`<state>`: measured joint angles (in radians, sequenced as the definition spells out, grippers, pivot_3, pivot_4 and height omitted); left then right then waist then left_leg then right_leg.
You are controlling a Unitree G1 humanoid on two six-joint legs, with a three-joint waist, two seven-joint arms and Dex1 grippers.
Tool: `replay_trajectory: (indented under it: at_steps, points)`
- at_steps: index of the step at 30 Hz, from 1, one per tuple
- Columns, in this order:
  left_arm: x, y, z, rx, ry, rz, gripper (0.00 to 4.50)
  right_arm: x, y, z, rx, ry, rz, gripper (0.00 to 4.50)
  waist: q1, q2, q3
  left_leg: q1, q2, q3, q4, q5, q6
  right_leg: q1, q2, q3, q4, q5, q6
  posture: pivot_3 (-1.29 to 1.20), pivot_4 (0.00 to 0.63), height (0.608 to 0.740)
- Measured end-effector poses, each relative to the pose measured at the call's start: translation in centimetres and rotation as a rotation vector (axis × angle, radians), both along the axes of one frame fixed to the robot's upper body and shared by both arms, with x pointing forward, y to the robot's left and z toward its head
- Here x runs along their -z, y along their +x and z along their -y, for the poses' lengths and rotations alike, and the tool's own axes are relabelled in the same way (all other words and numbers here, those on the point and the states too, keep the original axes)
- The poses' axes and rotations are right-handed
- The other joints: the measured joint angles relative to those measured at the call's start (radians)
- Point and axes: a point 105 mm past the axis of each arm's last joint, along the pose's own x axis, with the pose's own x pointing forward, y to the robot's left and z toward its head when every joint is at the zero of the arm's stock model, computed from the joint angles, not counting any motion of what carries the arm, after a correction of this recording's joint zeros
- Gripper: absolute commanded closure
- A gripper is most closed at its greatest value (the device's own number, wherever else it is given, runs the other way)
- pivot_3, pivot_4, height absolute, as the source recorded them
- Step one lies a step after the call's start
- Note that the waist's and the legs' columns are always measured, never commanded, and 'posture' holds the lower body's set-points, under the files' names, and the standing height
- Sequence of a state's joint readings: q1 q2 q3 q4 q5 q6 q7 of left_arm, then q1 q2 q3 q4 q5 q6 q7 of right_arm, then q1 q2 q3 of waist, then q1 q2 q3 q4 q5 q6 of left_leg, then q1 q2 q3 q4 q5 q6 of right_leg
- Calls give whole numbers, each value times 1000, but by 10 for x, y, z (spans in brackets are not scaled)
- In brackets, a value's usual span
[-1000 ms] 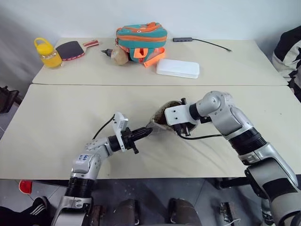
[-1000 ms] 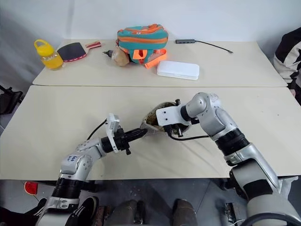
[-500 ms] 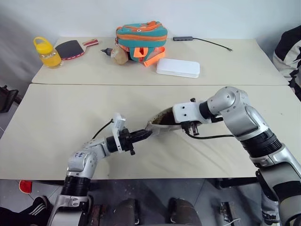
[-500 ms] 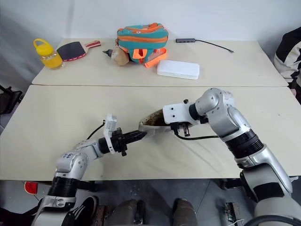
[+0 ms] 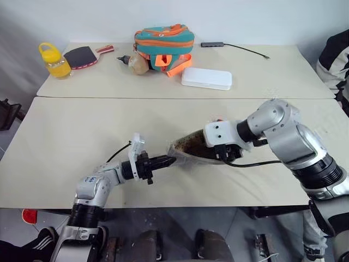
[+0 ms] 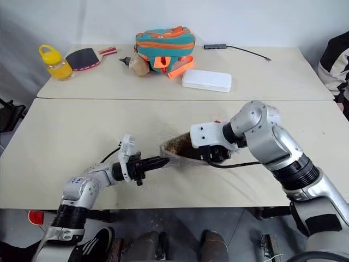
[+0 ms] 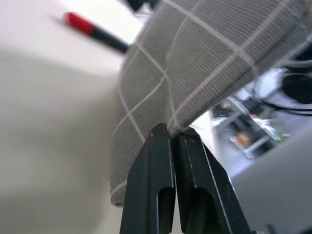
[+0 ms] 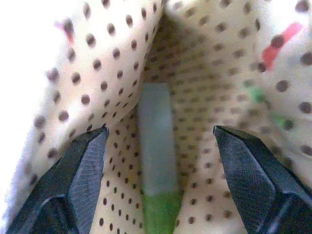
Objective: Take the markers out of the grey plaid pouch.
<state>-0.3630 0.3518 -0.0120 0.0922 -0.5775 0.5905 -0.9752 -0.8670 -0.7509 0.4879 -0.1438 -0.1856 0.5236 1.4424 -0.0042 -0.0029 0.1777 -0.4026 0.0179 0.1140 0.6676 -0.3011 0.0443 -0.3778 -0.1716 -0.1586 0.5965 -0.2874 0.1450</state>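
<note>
The green-ended marker lies deep against the pouch's dotted lining, past my right gripper's open fingers, so I will reach further in and close around the marker's pale body [image 8: 157, 141] before lifting.
The grey plaid pouch [image 5: 188, 150] lies stretched on the near table, its open mouth showing a tan dotted lining. My left gripper [image 5: 168, 160] is shut on the pouch's near-left corner; the left wrist view shows its fingers [image 7: 161, 161] pinching the fabric edge [image 7: 204, 63]. My right gripper [image 8: 161, 130] reaches into the mouth from the right and stands open inside. A marker [image 8: 157, 146] with a pale barrel and a green end lies between its fingers, untouched. Another marker [image 7: 80, 24] with a red end lies on the table beyond the pouch.
On the far table stand a teal-and-orange bag [image 5: 163, 43], a white flat box [image 5: 206, 78], a yellow bottle [image 5: 53, 60], a table tennis paddle [image 5: 82, 56] and a cabled adapter [image 5: 212, 45]. A person [image 5: 335, 60] sits at the right edge.
My right gripper has opened inside the pouch, and that arm has drawn back towards me and to the right. The pouch now lies flatter and more stretched. My left gripper keeps its hold.
</note>
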Motion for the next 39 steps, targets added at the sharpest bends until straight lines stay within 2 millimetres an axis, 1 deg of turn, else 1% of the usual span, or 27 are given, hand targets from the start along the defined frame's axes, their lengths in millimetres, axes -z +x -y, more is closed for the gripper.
replay_trajectory:
  at_steps: [2,6,9,10,11,20,26,29,30,32,39]
  points:
    - [0,1,0,-7,13,27,4500,8,3,-1,1,-6,-1,881,0,0,0,0,0,0,0,0,0,0,0,0,0,0,0,0,150,740]
    - [1,4,3,-28,13,55,4500,15,9,0,-6,-23,17,881,1,0,0,0,0,0,1,0,0,0,0,0,0,0,0,0,150,740]
    - [2,5,3,-34,13,57,4500,19,11,-2,-17,-20,25,1511,0,0,0,0,0,0,1,0,0,1,0,0,0,0,0,0,150,740]
    - [1,5,3,-35,14,60,4500,21,13,-3,-19,-24,29,1893,0,0,0,0,0,0,1,0,0,1,0,0,0,0,0,0,150,740]
    - [1,5,2,-36,14,62,4500,23,13,-3,-20,-28,30,2132,0,0,0,0,0,0,1,0,0,1,0,0,0,0,0,0,150,740]
    - [1,5,3,-41,13,62,4500,23,16,-4,-29,-33,43,2132,0,0,0,0,0,0,1,0,0,1,0,0,0,0,0,0,150,740]
    - [1,6,3,-44,12,61,4500,27,20,-4,-22,-37,52,2132,0,0,0,0,0,0,1,0,0,1,0,0,1,0,0,0,150,740]
    - [1,6,4,-45,12,61,4500,29,21,-3,-23,-39,44,2655,0,0,0,1,0,0,1,0,0,1,0,0,1,0,0,0,150,740]
    - [1,6,4,-47,12,61,4500,30,21,-3,-23,-40,36,3044,0,0,0,1,0,0,1,0,0,1,0,0,1,0,0,0,150,740]
    - [1,6,5,-51,12,61,4500,31,21,-3,-22,-41,29,3457,0,0,0,1,0,0,1,0,0,2,0,0,1,0,0,0,150,740]
    - [0,7,5,-62,16,68,4500,30,21,-3,-25,-39,35,3454,0,0,0,1,0,0,2,0,0,2,0,0,1,0,0,0,150,740]
